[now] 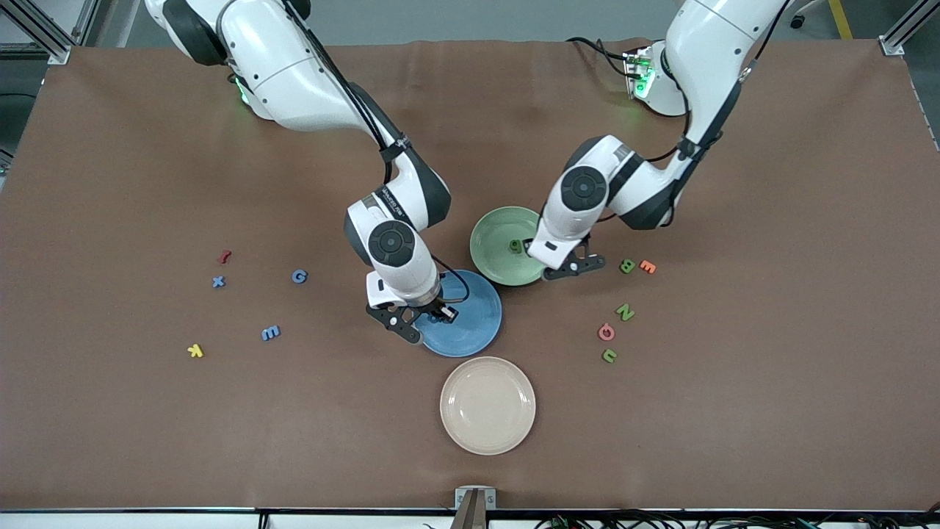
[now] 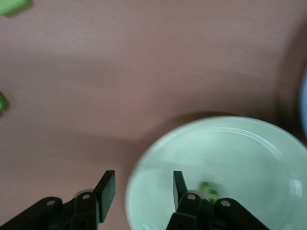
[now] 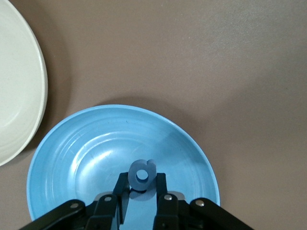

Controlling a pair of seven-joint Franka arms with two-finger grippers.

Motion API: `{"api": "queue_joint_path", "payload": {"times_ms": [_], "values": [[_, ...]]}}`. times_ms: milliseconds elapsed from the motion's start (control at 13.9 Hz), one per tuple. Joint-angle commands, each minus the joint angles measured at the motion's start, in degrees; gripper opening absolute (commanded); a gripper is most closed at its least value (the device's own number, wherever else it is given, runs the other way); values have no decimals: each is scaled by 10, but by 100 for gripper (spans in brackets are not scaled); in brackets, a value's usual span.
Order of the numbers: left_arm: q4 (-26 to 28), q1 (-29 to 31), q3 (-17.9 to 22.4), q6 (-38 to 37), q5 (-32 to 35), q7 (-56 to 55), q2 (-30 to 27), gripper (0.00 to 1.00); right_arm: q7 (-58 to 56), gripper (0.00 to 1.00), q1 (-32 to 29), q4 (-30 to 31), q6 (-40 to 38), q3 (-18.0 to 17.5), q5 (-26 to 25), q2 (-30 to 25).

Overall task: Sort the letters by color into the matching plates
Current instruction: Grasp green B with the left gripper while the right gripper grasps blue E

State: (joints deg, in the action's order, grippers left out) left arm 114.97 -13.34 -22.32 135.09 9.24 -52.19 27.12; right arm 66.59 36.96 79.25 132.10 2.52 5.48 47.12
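My left gripper is to move next to the green letter B [image 1: 627, 266] [image 2: 2, 102] that is beside the orange letter and close on its sides.
My right gripper [image 1: 433, 317] [image 3: 142, 186] hangs low over the blue plate [image 1: 479, 323] [image 3: 81, 153], shut on a blue letter [image 3: 142, 174]. My left gripper [image 1: 574, 267] [image 2: 144, 184] is open and holds nothing, over the rim of the green plate [image 1: 490, 239] [image 2: 240, 158]. One green letter [image 1: 516, 246] [image 2: 209, 190] lies in that plate beside a finger. Three blue letters [image 1: 218, 281] [image 1: 299, 276] [image 1: 270, 333] lie on the table toward the right arm's end. Three green letters [image 1: 626, 266] [image 1: 625, 311] [image 1: 609, 355] lie toward the left arm's end.
A cream plate [image 1: 487, 405] sits nearer the front camera than the blue plate. A red letter [image 1: 225, 256] and a yellow letter [image 1: 195, 350] lie among the blue ones. An orange letter [image 1: 647, 267] and a pink letter [image 1: 606, 332] lie among the green ones.
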Motion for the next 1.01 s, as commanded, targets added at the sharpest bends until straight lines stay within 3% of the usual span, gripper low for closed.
{"api": "queue_joint_path", "payload": {"times_ms": [0, 359, 719, 934], "values": [[41, 36, -3, 2, 10, 53, -33, 57, 14, 100, 5, -14, -3, 6, -17, 8], [59, 91, -4, 10, 65, 102, -32, 56, -4, 100, -16, -16, -9, 9, -19, -4], [67, 125, -4, 25, 66, 200, -28, 56, -158, 100, -83, -8, -81, 13, -18, -31], [80, 141, -4, 52, 69, 231, -25, 56, -297, 100, -142, 8, -84, 18, -18, -39]]}}
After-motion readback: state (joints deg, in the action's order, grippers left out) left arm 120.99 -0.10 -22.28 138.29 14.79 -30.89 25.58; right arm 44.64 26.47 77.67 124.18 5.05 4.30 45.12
